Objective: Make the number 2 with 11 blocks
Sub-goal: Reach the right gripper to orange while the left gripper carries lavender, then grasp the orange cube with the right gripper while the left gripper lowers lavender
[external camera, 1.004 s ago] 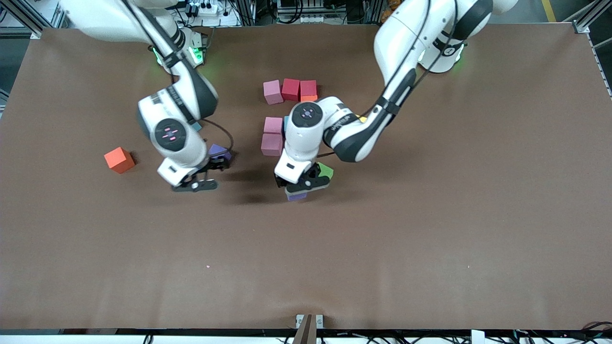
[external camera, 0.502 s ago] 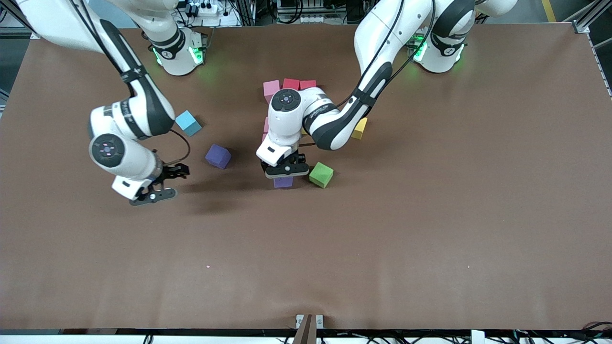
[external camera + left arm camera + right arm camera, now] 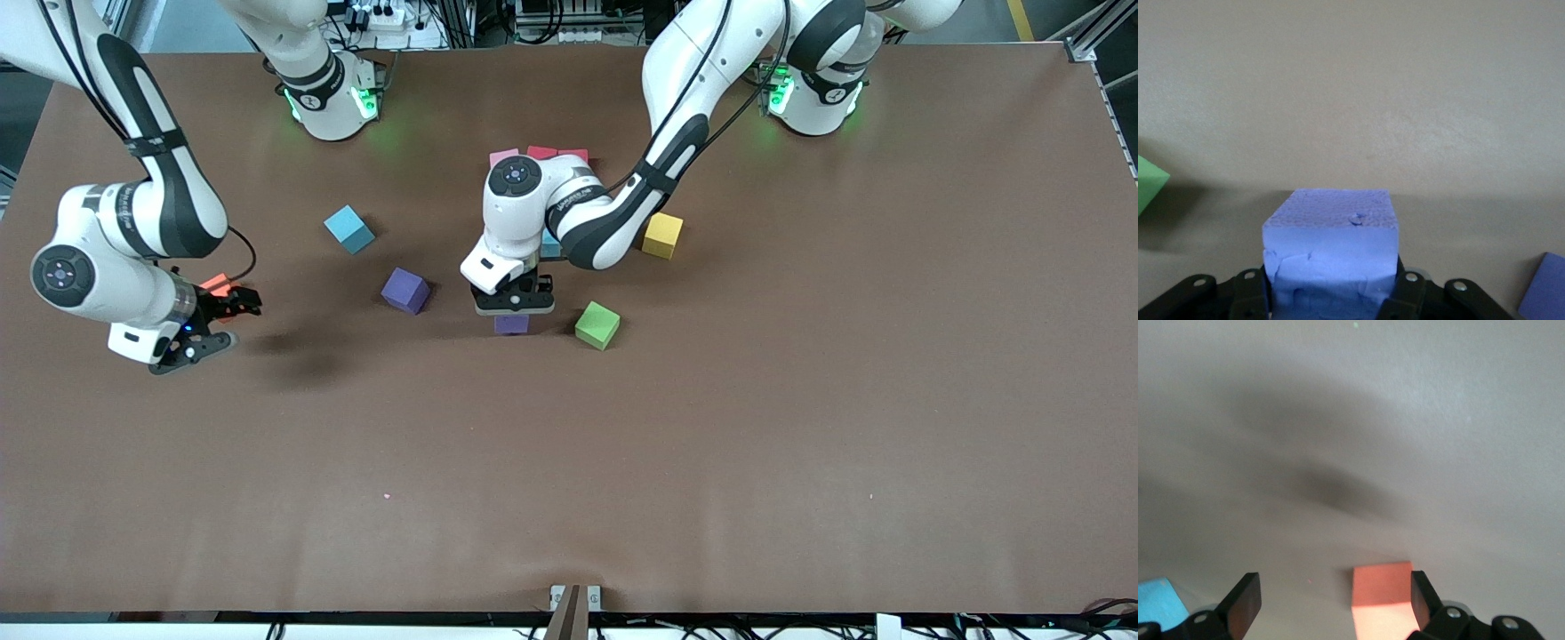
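The purple block in my left gripper should be put down between the green block and the loose purple block [image 3: 504,308] [image 3: 1337,292].
My left gripper [image 3: 513,309] is shut on a purple block [image 3: 511,324] [image 3: 1330,245], low over the table beside a green block [image 3: 597,324] [image 3: 1147,184]. The left arm covers most of the partly built number 2; only a pink block [image 3: 502,157], two red ones [image 3: 540,151] and a light blue one [image 3: 552,246] peek out. Near the right arm's end of the table, my right gripper [image 3: 212,324] [image 3: 1335,597] is open over an orange block [image 3: 214,284] [image 3: 1383,595]. In the right wrist view that block sits between the jaws, close against one finger [image 3: 1419,595].
Loose blocks lie around the number 2: a light blue one [image 3: 348,228] [image 3: 1161,599], a purple one [image 3: 405,290] [image 3: 1545,288] and a yellow one [image 3: 662,235]. The half of the brown table [image 3: 622,462] nearer the camera holds nothing.
My right arm has swung toward its end of the table and now hangs over the orange block. My left gripper has carried the purple block farther from the camera, toward the number 2.
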Action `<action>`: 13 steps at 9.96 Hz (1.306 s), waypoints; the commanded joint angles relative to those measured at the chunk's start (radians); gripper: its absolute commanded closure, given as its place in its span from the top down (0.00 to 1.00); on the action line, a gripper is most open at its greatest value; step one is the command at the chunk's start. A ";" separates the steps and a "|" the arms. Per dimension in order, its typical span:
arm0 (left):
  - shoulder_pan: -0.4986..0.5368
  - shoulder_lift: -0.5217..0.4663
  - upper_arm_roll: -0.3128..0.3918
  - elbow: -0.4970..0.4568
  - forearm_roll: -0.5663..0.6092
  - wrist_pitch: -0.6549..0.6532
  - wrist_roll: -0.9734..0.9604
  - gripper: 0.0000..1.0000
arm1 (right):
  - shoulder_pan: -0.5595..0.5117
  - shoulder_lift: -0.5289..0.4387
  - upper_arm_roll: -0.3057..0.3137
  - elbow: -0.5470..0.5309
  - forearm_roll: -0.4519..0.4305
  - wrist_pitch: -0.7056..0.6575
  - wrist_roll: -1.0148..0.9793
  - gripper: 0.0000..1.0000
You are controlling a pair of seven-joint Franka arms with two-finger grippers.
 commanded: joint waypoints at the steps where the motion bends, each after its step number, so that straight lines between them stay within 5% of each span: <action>1: -0.010 0.019 0.005 0.033 -0.028 0.003 0.001 0.06 | -0.102 -0.042 0.022 -0.082 -0.004 0.059 -0.158 0.99; 7: -0.019 0.025 0.011 0.033 -0.140 0.003 0.008 0.06 | -0.271 -0.020 0.018 -0.243 -0.010 0.306 -0.330 0.99; 13: -0.027 0.041 0.012 0.032 -0.140 0.003 0.015 0.06 | -0.291 -0.006 0.033 -0.253 0.029 0.258 -0.307 0.96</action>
